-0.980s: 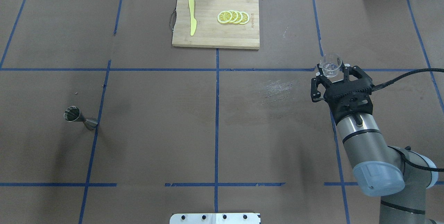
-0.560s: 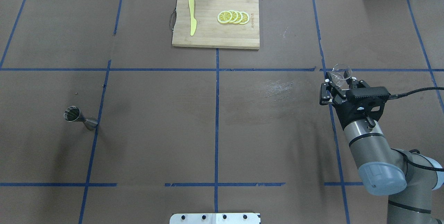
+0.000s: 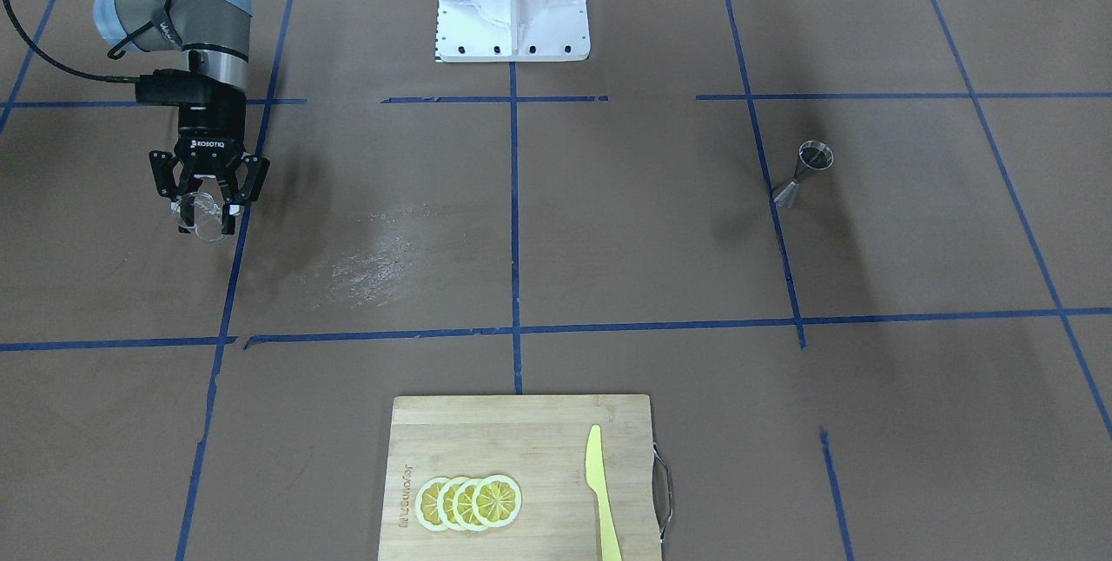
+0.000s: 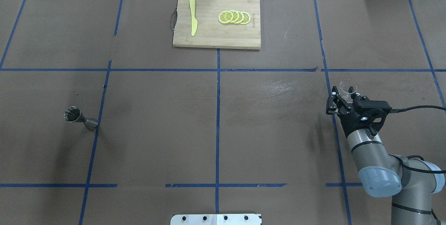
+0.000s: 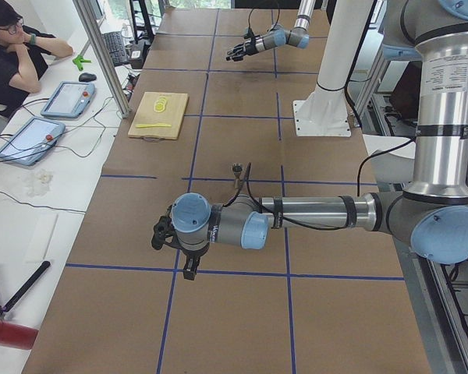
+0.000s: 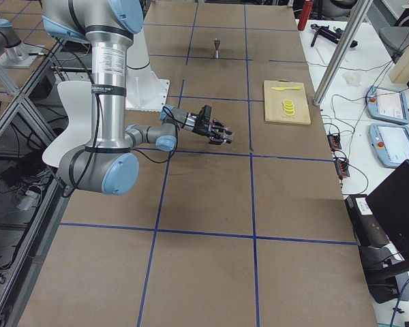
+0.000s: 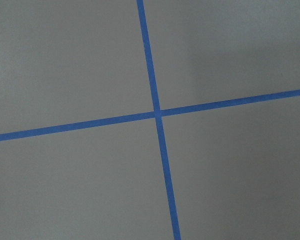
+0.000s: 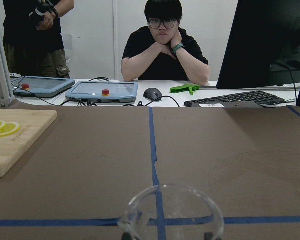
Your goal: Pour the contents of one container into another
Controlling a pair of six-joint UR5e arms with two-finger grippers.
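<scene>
Next, my right gripper sets the small clear glass cup, now held off the table, down on the table [image 3: 228, 228], where I want it, beside the long blue tape line.
My right gripper [image 4: 344, 94] is shut on the small clear glass cup [image 4: 346, 88] and holds it off the table on the right side. The same cup [image 3: 201, 212] shows between the fingers in the front view, and its rim [image 8: 171, 212] fills the bottom of the right wrist view. Far to the left stands the silver hourglass jigger [image 4: 80, 118] upright on a blue tape line, also seen as a small jigger [image 3: 804, 172] across the table. My left gripper [image 5: 189, 269] shows only in the exterior left view, over a tape cross, and is open and empty.
A wooden cutting board [image 4: 209, 37] lies at the far middle with lemon slices [image 4: 234, 17] and a yellow knife [image 4: 192, 17]. A pale smear [image 4: 278, 87] marks the table left of the cup. A seated operator [image 8: 162, 45] is beyond the far edge.
My right gripper has pulled back toward the robot and a little to the right, carrying the glass cup with it. The jigger has not moved.
</scene>
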